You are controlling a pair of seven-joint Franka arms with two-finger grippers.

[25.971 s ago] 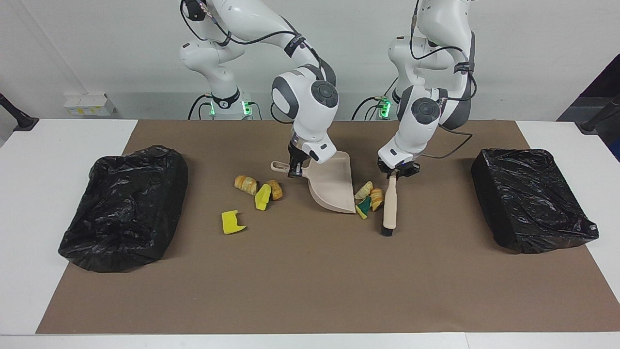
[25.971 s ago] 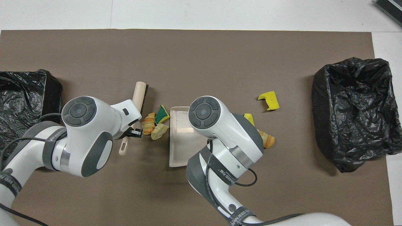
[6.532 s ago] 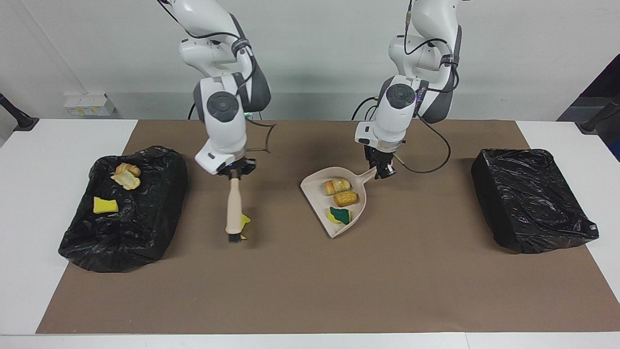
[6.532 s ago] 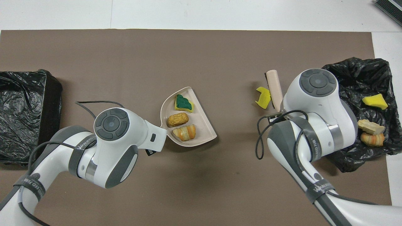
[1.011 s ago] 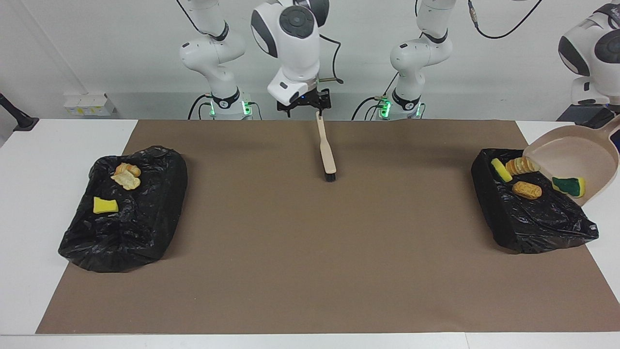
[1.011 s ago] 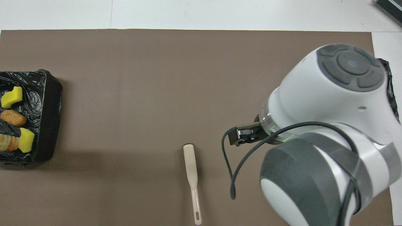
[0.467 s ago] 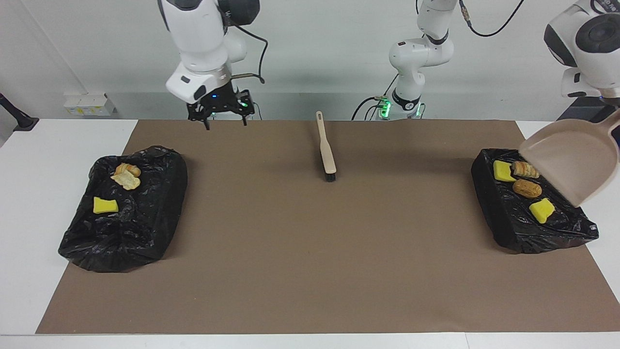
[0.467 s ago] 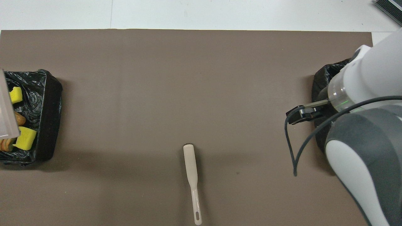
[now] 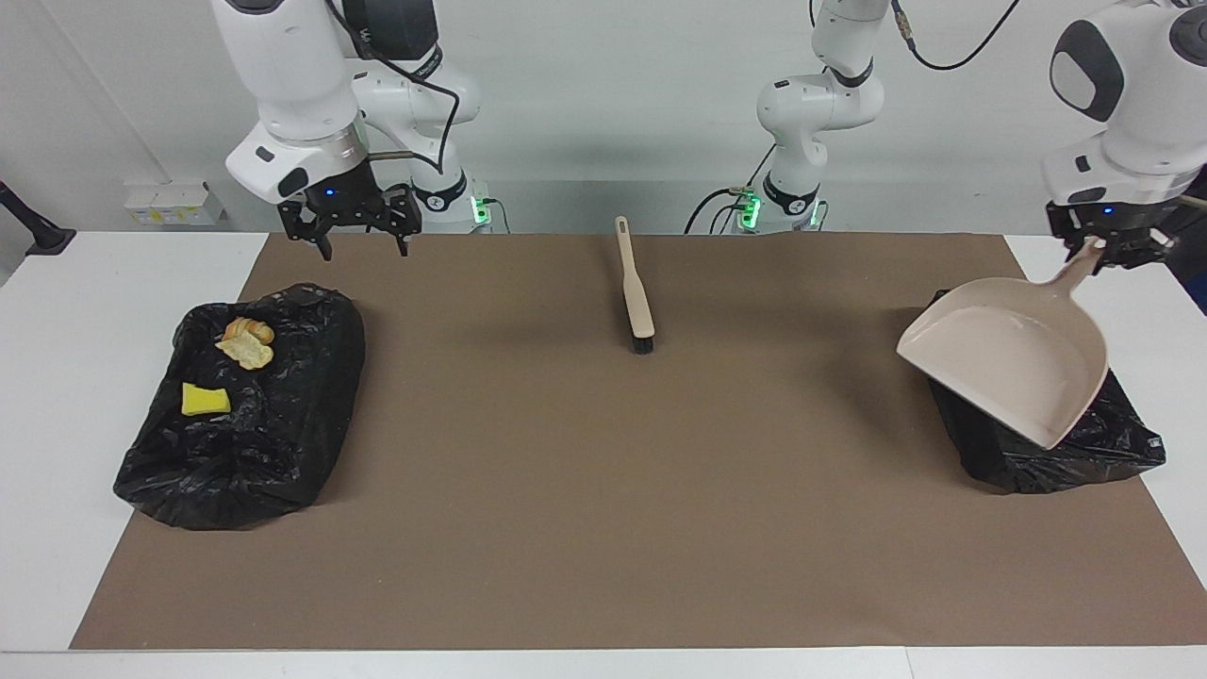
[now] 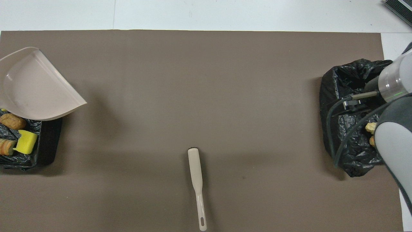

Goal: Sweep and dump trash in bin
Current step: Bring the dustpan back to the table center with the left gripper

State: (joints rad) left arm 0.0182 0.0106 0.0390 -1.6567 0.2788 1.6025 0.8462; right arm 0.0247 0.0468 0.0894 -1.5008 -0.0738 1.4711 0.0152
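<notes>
My left gripper has a spot ahead for the beige dustpan, just past the brush's bristle head. I need to release the dustpan there on the brown mat [image 10: 202, 104].
The beige dustpan [image 9: 1014, 372] hangs empty over the black bin [image 9: 1047, 448] at the left arm's end, its handle in my shut left gripper [image 9: 1105, 253]. In the overhead view the dustpan [image 10: 35, 87] covers part of that bin [image 10: 48, 141], where trash shows: a brown piece [image 10: 13, 121], a yellow sponge chunk [image 10: 25, 141] and a pastry piece [image 10: 6, 146]. The bin [image 9: 245, 405] at the right arm's end holds bread pieces [image 9: 247, 341] and a yellow sponge chunk [image 9: 205, 400]. My right gripper [image 9: 364, 247] hangs open and holds nothing, over that bin in the overhead view.
The beige brush [image 9: 634, 288] lies on the brown mat [image 9: 603, 490] midway between the arms, close to the robots' edge, its bristle head pointing away from them. In the overhead view the brush [image 10: 197, 180] lies alone on the mat. White table borders the mat.
The left gripper has swung the dustpan over its bin, so it now hides the trash there in the facing view. The right arm has moved farther from the brush toward its own bin.
</notes>
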